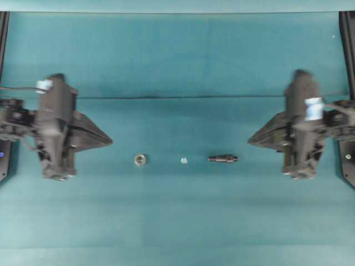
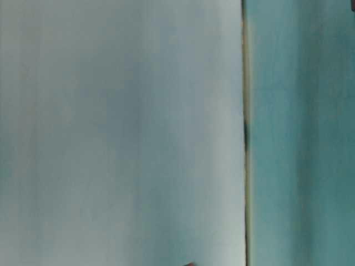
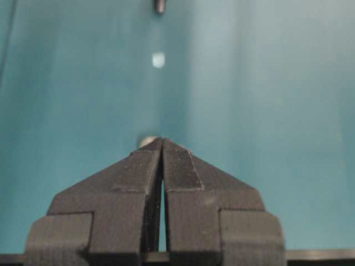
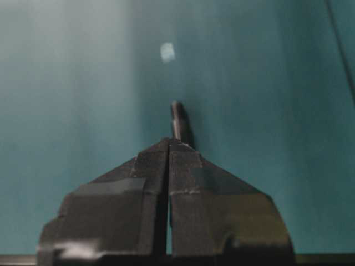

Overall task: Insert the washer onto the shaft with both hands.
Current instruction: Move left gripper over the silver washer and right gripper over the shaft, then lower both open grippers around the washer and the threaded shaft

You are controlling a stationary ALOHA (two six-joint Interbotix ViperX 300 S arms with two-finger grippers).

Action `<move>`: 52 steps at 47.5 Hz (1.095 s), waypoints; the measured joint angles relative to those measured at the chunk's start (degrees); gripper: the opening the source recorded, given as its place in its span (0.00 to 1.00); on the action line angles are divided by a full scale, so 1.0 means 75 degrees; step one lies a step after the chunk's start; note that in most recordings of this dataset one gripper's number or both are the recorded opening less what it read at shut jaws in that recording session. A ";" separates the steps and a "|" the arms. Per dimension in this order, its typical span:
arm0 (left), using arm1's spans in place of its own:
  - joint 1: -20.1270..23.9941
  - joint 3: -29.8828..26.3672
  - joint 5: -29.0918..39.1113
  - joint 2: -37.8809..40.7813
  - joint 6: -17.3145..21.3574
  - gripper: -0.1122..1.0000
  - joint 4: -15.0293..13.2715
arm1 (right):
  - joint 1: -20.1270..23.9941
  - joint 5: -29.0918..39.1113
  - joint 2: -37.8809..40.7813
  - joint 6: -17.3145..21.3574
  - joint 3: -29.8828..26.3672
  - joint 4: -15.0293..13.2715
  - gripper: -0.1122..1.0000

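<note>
Next, I will open my left gripper and lower it around the washer's outer edge (image 1: 140, 154) (image 3: 141, 143), with one finger on the side facing the mat's seam and one opposite.
The washer (image 1: 140, 159), a tiny silvery-brass ring, lies flat on the teal mat, left of centre. The shaft (image 1: 222, 158), a small dark stepped rod, lies on its side right of centre. My left gripper (image 1: 111, 142) is shut and empty, hovering left of the washer. In the left wrist view its closed tips (image 3: 162, 139) nearly cover the washer (image 3: 146, 140), and the shaft's end (image 3: 160, 5) shows at the top edge. My right gripper (image 1: 249, 141) is shut and empty, right of the shaft. In the right wrist view the shaft (image 4: 177, 119) pokes out beyond the closed tips (image 4: 169, 141).
A tiny pale whitish square bit (image 1: 183, 160) lies on the mat between washer and shaft; it also shows in the left wrist view (image 3: 158, 60) and the right wrist view (image 4: 167, 52). A seam (image 1: 177, 97) crosses the mat behind the grippers. The table-level view is blurred and uninformative.
</note>
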 measured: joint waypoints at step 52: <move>0.0000 -0.1758 0.1605 0.2930 0.0211 0.12 0.0023 | 0.0000 0.1652 0.2508 -0.1348 -0.1605 -0.0176 0.01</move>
